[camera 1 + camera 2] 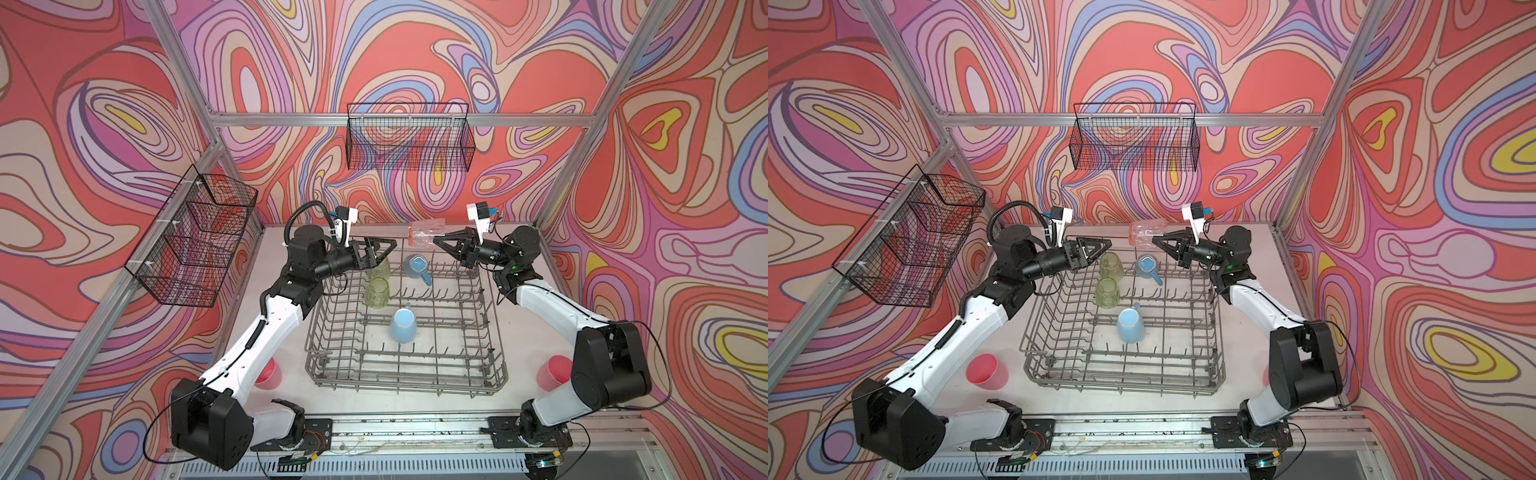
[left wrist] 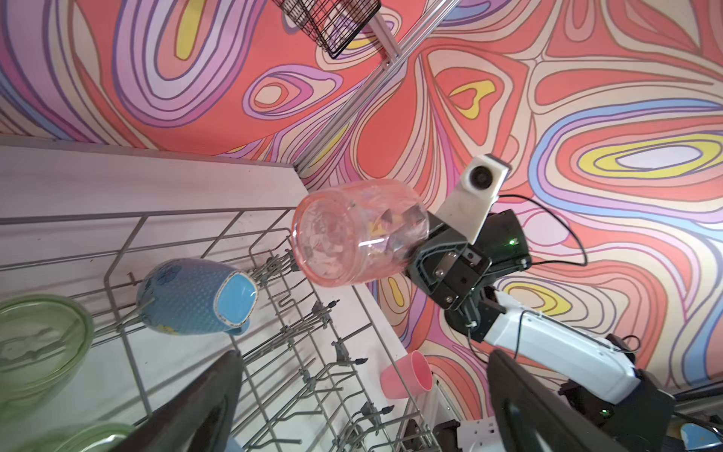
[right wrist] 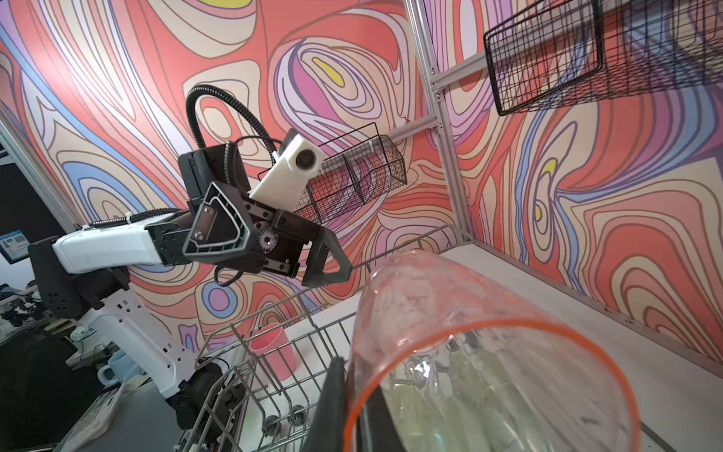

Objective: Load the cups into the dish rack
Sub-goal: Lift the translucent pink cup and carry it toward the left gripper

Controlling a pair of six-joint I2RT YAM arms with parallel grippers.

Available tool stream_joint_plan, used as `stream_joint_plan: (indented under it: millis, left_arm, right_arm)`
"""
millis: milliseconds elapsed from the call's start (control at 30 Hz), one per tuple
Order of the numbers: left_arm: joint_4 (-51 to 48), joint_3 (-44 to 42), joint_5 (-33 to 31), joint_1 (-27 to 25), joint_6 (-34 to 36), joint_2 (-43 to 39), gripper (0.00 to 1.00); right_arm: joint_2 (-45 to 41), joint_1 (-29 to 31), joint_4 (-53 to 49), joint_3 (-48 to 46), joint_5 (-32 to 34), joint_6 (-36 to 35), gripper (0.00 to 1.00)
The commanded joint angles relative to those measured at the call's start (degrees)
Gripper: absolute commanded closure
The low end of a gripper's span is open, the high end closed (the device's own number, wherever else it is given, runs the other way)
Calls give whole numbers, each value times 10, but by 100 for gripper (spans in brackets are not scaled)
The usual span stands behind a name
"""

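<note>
My left gripper is to close around the bottom end (image 1: pixel 413 233) (image 2: pixel 329 237) of the translucent pink tumbler, because my right gripper holds the tumbler's rim.
The grey dish rack (image 1: pixel 407 388) (image 1: pixel 1121 386) fills the table's middle. Upside down in it stand two yellow-green tumblers (image 1: pixel 377 292) (image 1: pixel 1111 266) and one blue mug; another blue mug lies on its side near the far edge (image 1: pixel 417 268) (image 2: pixel 191 297). My right gripper (image 1: pixel 436 240) (image 3: pixel 354 395) is shut on the rim of a translucent pink tumbler (image 1: pixel 426 233) (image 2: pixel 352 235) (image 3: pixel 469 332), held on its side above the rack's far edge. My left gripper (image 1: pixel 384 253) (image 2: pixel 364 391) hangs open over the rack's far edge, just left of centre, nothing between its fingers. One opaque pink cup (image 1: pixel 552 372) (image 2: pixel 407 375) stands right of the rack, another (image 1: pixel 987 371) left.
Black wire mesh baskets hang on the back wall (image 1: pixel 409 137) and the left wall (image 1: pixel 195 237). Aluminium frame posts stand at the table's far corners. Both arms reach in along the rack's sides from a rail at the front.
</note>
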Motion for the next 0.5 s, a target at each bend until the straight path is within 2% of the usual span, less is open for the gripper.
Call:
stream_joint_plan:
  millis: [0, 100, 167, 300, 467]
  left_arm:
    - [64, 34, 56, 5, -58, 20, 0]
    - [32, 57, 68, 5, -18, 32, 1]
    - [-23, 83, 70, 5, 40, 42, 1]
    - [-74, 114, 64, 6, 116, 62, 1]
    - [-91, 135, 55, 5, 187, 91, 2]
  right_arm:
    - [21, 3, 128, 3, -16, 77, 100]
    - [48, 3, 193, 17, -22, 152, 100]
    - [66, 3, 227, 27, -20, 202, 100]
    - [86, 3, 260, 35, -10, 254, 100]
    - [96, 2, 222, 48, 19, 280, 100]
